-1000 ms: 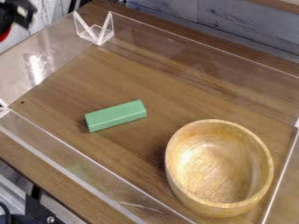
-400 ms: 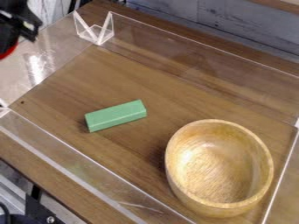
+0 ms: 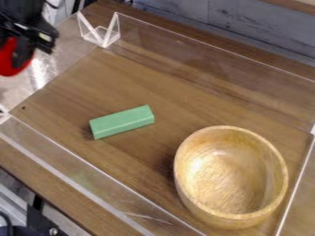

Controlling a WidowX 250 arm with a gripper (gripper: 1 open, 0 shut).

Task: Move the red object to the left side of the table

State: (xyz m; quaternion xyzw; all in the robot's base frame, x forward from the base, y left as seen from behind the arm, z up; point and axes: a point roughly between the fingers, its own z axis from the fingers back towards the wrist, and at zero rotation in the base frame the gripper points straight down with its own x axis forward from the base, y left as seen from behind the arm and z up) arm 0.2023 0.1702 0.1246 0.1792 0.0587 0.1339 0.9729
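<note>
The robot's gripper will release the red object on the table (image 3: 81,76) between the green block and the clear folded corner piece.
At the far left edge of the camera view my black gripper (image 3: 17,46) comes down over the left side of the table (image 3: 185,88). A glossy bright-red object (image 3: 10,59) sits between its fingers, partly cut off by the frame edge. The gripper is shut on this red object and holds it above the tabletop, close to the low clear wall on the left. Most of the arm is out of view.
A green rectangular block (image 3: 122,121) lies near the table's middle. A wooden bowl (image 3: 230,175) stands at the front right. Low clear plastic walls (image 3: 50,161) border the tabletop, with a clear folded corner piece (image 3: 99,29) at the back left.
The gripper with the red object has come further into view from the upper left, moving down and to the right. The block and bowl have not moved.
</note>
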